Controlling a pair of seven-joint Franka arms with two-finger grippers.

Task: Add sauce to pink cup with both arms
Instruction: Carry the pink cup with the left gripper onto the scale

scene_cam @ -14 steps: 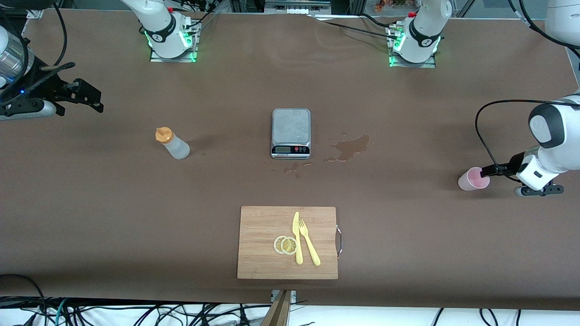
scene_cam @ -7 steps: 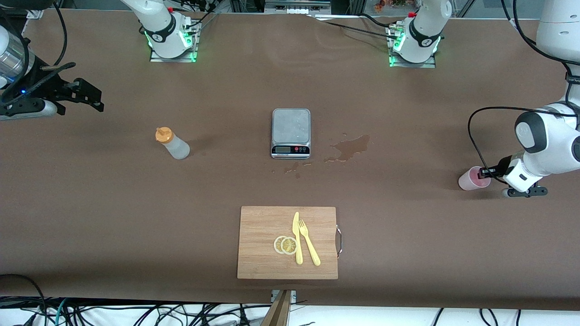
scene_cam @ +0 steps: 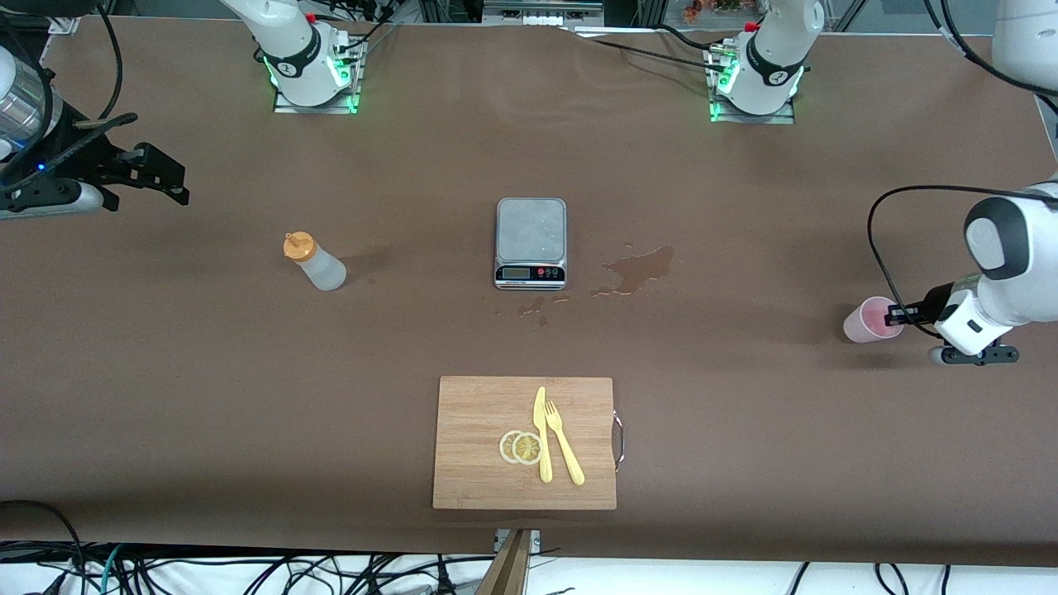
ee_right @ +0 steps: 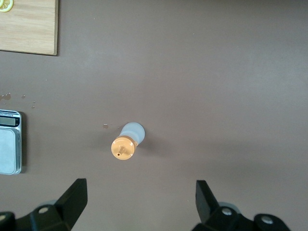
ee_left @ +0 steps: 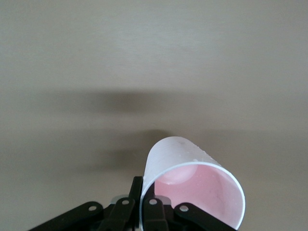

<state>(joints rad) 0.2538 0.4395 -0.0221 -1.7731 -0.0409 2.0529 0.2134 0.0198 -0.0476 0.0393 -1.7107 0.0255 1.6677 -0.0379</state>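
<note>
I have the pink cup, now tilted above its shadow, to put down with my left gripper. I need to set it on the middle of the digital scale's plate (scene_cam: 533, 232).
The pink cup (scene_cam: 868, 323) is at the left arm's end of the table. My left gripper (scene_cam: 898, 315) is shut on its rim, one finger inside and one outside the wall. In the left wrist view the cup (ee_left: 179, 156) is tilted and its shadow lies apart from it on the table, with the left gripper (ee_left: 143, 204) pinching the rim. The sauce bottle (scene_cam: 317, 264) with its orange cap stands toward the right arm's end. My right gripper (scene_cam: 164, 178) is open and empty, up in the air. The right wrist view shows the bottle (ee_right: 128, 142) below the right gripper (ee_right: 140, 193).
A digital scale (scene_cam: 531, 242) sits mid-table with a brown spill (scene_cam: 639, 269) beside it. A wooden cutting board (scene_cam: 479, 442) nearer the front camera holds two lemon slices (scene_cam: 521, 447), a yellow knife (scene_cam: 542, 434) and a fork (scene_cam: 564, 442).
The left arm shifted slightly toward the table's middle and back again. The pink cup now sits slightly closer to the left arm's end and is tilted. The right arm has not moved.
</note>
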